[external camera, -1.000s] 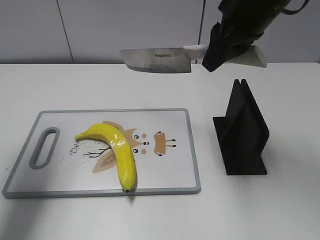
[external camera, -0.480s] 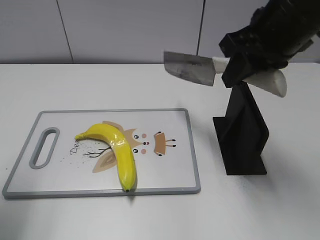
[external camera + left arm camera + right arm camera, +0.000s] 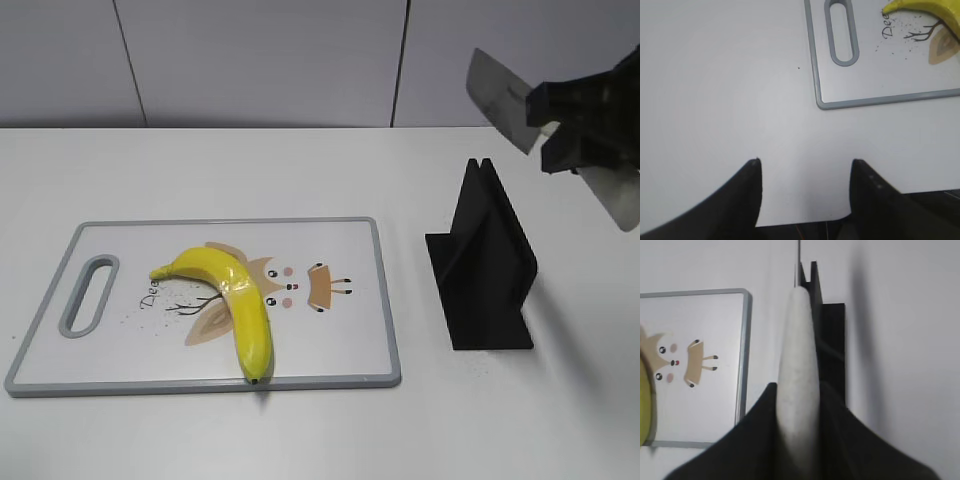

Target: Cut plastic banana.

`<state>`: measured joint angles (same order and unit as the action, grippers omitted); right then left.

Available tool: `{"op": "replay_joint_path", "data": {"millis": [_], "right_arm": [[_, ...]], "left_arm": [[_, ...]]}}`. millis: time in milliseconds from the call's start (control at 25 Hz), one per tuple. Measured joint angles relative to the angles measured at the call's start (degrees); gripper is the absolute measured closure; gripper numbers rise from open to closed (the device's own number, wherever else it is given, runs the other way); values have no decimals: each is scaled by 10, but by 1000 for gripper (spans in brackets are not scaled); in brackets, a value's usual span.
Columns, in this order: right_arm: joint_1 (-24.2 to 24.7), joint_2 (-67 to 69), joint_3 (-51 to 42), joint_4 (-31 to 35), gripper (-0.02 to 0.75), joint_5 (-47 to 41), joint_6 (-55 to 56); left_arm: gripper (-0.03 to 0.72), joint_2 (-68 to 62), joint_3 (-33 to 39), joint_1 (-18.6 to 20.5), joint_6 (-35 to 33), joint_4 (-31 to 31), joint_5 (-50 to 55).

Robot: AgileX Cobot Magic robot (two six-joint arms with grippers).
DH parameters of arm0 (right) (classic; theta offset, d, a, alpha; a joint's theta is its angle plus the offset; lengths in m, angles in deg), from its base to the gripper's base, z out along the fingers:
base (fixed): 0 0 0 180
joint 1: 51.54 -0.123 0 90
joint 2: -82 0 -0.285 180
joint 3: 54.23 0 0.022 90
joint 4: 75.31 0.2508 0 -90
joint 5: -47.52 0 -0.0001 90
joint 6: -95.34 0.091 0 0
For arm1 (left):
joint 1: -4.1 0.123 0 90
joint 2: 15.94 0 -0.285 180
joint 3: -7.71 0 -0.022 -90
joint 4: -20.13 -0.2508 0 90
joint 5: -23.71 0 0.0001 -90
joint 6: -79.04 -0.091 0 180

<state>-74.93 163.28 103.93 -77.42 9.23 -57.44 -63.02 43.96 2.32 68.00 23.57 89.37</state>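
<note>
Next, my right gripper releases the knife between the upright panels of the black knife stand [image 3: 510, 225] [image 3: 822, 325]. The knife is now held above the stand.
The plastic banana [image 3: 236, 300] lies on the cutting board [image 3: 330, 350], yellow, with a seam band and its dark tip at the board's front edge. Its stem end shows in the left wrist view [image 3: 922, 9], and a yellow sliver shows in the right wrist view [image 3: 644, 410]. My right gripper [image 3: 585, 125] is shut on the white handle [image 3: 799, 365] of a knife [image 3: 498, 95] and holds it in the air above the black knife stand [image 3: 485, 260]. My left gripper [image 3: 805, 165] is open and empty over bare table, left of the board.
The cutting board has a grey rim, a handle slot [image 3: 88, 295] at its left end and a cartoon print. The black stand rises to the right of the board. The table top is white, with a grey wall behind.
My right gripper has swung the knife from above the board's far edge to the right, over the black stand, and the blade now points up and away. The banana has not moved.
</note>
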Motion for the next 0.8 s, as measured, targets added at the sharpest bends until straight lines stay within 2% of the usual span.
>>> {"op": "replay_joint_path", "data": {"millis": [120, 400, 800], "right_arm": [[0, -6, -16, -30, 549, 0, 33], [0, -7, -29, -37, 548, 8, 43], [0, 30, -29, -39, 548, 15, 44]], "left_arm": [[146, 65, 38, 0, 0, 0, -3], [146, 213, 114, 0, 0, 0, -14], [146, 385, 127, 0, 1, -1, -36]]}}
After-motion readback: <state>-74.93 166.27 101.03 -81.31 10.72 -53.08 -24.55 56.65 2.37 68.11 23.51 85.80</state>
